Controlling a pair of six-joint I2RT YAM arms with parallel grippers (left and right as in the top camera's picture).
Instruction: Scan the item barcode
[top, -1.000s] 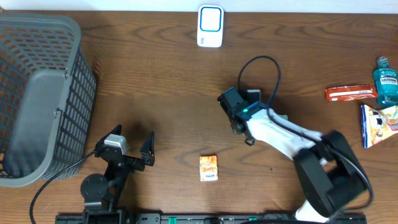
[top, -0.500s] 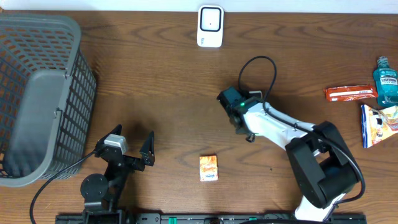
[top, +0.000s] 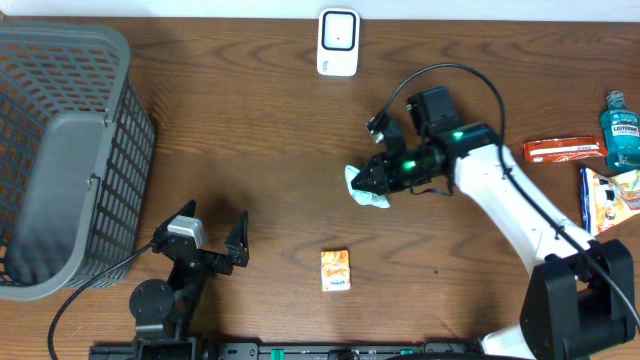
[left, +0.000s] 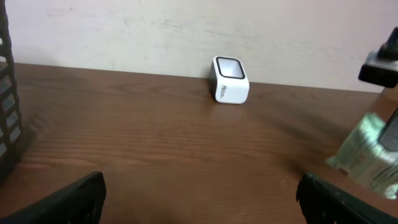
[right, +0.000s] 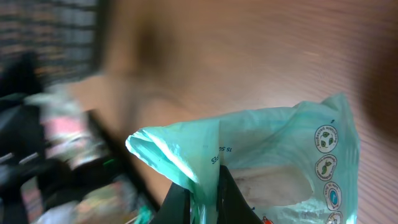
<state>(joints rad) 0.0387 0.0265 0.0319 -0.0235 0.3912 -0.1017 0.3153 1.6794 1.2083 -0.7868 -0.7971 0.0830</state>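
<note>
Next, I let go of the pale green packet with my right gripper on the bare table (top: 373, 206) just behind the small orange box.
The item is a pale green soft packet (top: 364, 187), and my right gripper (top: 382, 179) is shut on its edge, holding it above the table's middle. In the right wrist view the packet (right: 280, 162) fills the lower right, pinched between the two black fingers (right: 177, 205); no barcode shows. The white scanner (top: 338, 42) with a blue face stands at the back centre, also in the left wrist view as the scanner (left: 230, 79). My left gripper (top: 213, 238) rests open near the front left, nothing between its fingers (left: 68, 199). The packet (left: 367, 149) shows at that view's right.
A grey mesh basket (top: 60, 150) fills the left side. A small orange box (top: 336, 270) lies near the front centre. At the right edge are a red packet (top: 563, 150), a blue mouthwash bottle (top: 620, 130) and a colourful pouch (top: 605, 200).
My right gripper has shut on the green packet and lifted it, and its wrist has turned and swung to the right. The left arm has not moved.
</note>
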